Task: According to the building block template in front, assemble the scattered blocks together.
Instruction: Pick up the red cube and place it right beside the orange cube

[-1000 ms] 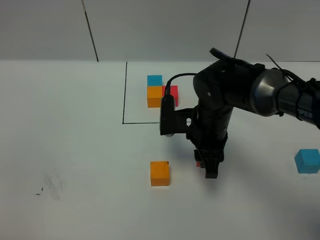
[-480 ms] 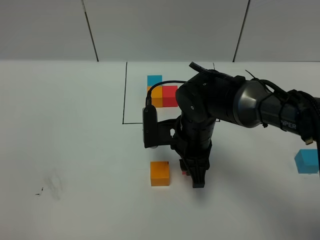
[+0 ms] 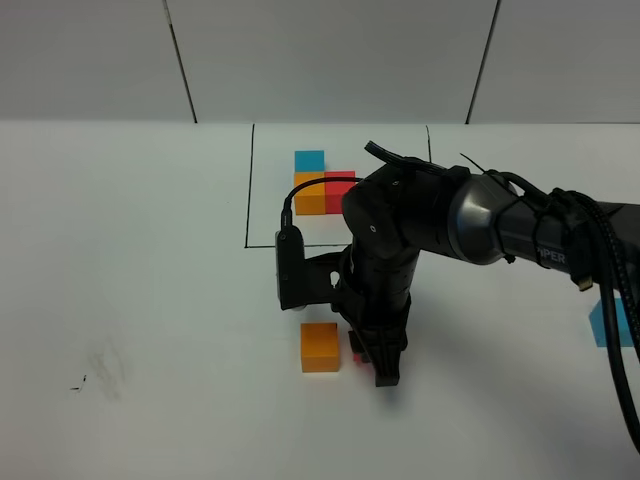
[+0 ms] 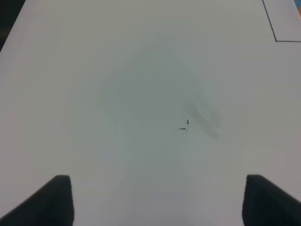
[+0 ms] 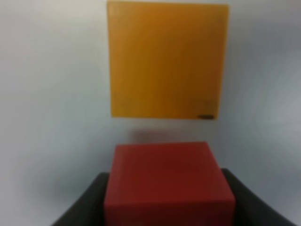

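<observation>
I will use my right gripper to release the red cube, now held low over the table, flush against the scattered orange cube's side (image 3: 361, 350) (image 5: 164, 181) that faces the light blue cube.
The template (image 3: 322, 185) is an L of blue, orange and red cubes inside a thin black frame at the back. The scattered orange cube (image 3: 320, 347) lies on the table in front of it. My right gripper (image 3: 377, 362) is shut on the scattered red cube (image 3: 357, 353) and holds it just right of the orange cube, low over the table. The right wrist view shows the red cube (image 5: 169, 181) between the fingers (image 5: 87, 202), with the orange cube (image 5: 168, 59) close ahead across a small gap. The light blue cube (image 3: 610, 325) sits at the far right, partly behind a cable. My left gripper (image 4: 159, 200) is open and empty.
The right arm's bulk (image 3: 420, 225) hangs over the frame's front line and hides part of it. A faint smudge with a small dark mark (image 3: 105, 368) is on the white table at the left; it also shows in the left wrist view (image 4: 200, 117).
My right gripper has moved left with the red cube, from well right of the orange cube to right beside it. The other cubes have not moved.
</observation>
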`<state>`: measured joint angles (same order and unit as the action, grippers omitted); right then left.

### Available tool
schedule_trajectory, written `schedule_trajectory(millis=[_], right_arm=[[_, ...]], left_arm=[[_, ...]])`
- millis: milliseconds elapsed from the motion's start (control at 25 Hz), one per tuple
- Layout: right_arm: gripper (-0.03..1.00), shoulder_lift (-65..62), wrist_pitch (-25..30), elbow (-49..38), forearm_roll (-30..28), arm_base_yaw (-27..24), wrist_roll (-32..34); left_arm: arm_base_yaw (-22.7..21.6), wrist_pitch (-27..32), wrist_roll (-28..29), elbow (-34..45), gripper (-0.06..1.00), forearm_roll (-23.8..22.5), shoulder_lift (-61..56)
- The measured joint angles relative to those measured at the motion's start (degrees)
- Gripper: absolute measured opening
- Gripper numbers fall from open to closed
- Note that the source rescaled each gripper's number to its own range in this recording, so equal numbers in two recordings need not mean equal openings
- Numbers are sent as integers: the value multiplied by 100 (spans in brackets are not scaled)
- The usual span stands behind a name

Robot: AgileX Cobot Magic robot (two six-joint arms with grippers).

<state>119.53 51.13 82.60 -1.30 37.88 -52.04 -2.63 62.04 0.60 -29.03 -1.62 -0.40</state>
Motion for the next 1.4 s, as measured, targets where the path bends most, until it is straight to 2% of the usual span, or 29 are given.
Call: schedule_trajectory(millis=[320,1400], right_arm=[[26,0,-292,6,40,45,-12],[26,421,-489,42,232,49,-77]], left_arm=[[0,0,0,0,65,-5,0],[0,0,5,0,65,-5,0]])
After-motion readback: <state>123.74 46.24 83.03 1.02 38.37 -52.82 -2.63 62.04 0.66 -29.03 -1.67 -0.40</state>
